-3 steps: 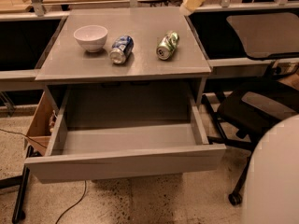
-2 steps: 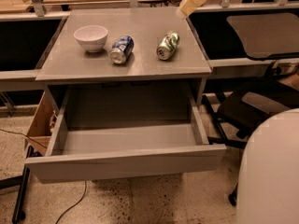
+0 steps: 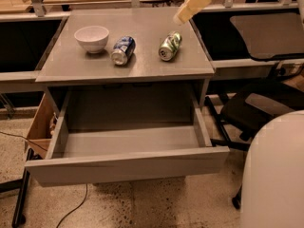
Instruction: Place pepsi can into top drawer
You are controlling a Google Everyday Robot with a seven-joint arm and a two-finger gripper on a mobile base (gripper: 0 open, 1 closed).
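Observation:
Next, the gripper goes to the pepsi can next to the white bowl and closes around the middle of the can's body [image 3: 123, 49].
The pepsi can [image 3: 123, 50] is blue with white markings and lies on its side on the grey desk top [image 3: 142, 65], right of the white bowl [image 3: 92, 38]. The top drawer [image 3: 128, 163] is pulled wide open below the desk, and its grey inside holds nothing I can see. My gripper [image 3: 182, 18] hangs over the desk's back right part, above and right of the green and silver can [image 3: 170, 46], well apart from the pepsi can. It holds nothing that I can see.
A black office chair [image 3: 259, 108] stands right of the drawer. A large white rounded body [image 3: 273, 175] fills the lower right corner. A wooden box [image 3: 40, 127] sits left of the drawer. Black-topped desks flank the desk on both sides.
My gripper has shifted slightly lower and left over the desk's back right. The white body at lower right now fills more of the view. Cans, bowl and drawer have not moved.

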